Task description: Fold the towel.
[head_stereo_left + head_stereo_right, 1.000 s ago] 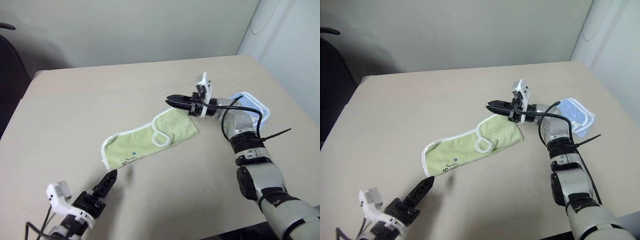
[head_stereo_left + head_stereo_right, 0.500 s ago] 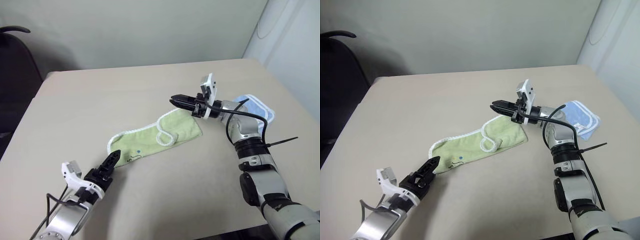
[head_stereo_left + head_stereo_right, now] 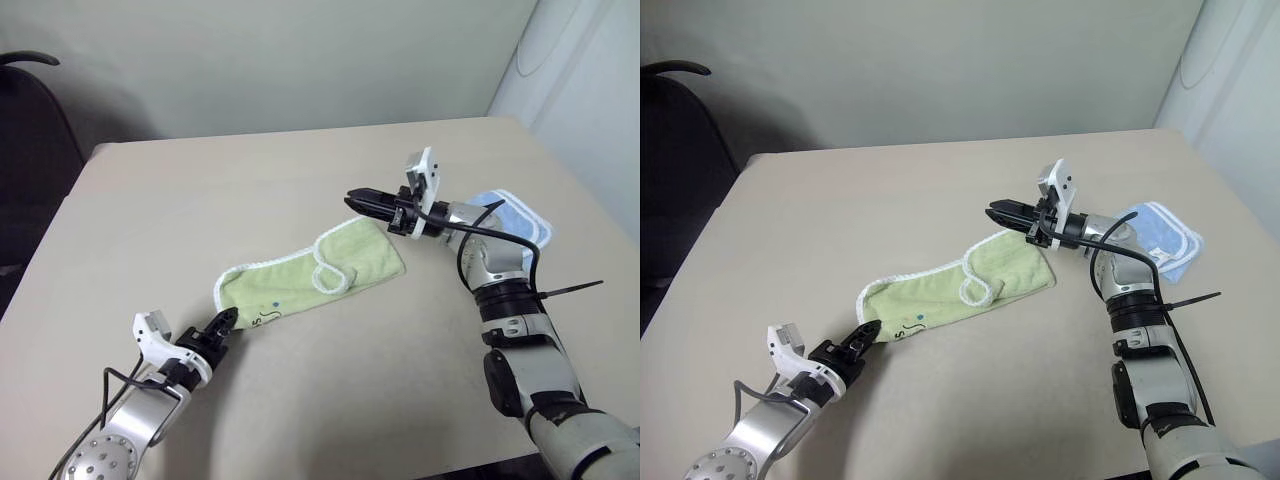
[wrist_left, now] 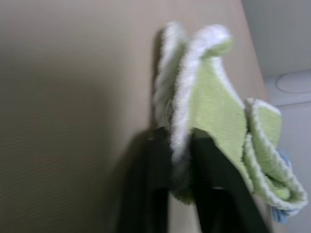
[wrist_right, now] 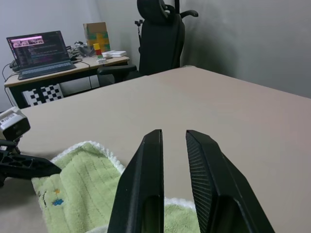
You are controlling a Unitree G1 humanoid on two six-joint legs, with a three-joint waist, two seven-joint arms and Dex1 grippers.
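Observation:
Next, I let go of the lime-green towel's corner with my left gripper at the right end [image 3: 342, 269] [image 4: 283, 180] of the towel.
The lime-green towel [image 3: 310, 275] lies in a long crumpled strip across the middle of the table, with its white edging looped near the middle. My left gripper [image 3: 224, 318] is at the strip's near left corner, shut on the white-edged hem. In the left wrist view the towel [image 4: 214, 107] edge sits pinched between the two black fingers [image 4: 206, 165]. My right gripper [image 3: 352, 199] hovers just above the towel's far right end, pointing left. Its fingers [image 5: 150, 160] stand a narrow gap apart with nothing between them.
A smaller light blue cloth [image 3: 510, 215] lies behind my right forearm near the table's right edge. A black office chair [image 3: 30, 130] stands past the table's left edge. In the right wrist view a desk with a laptop [image 5: 36, 51] stands beyond the table.
My left gripper has moved forward to the towel's near left corner and shut on its edge. The right gripper has stayed above the far end.

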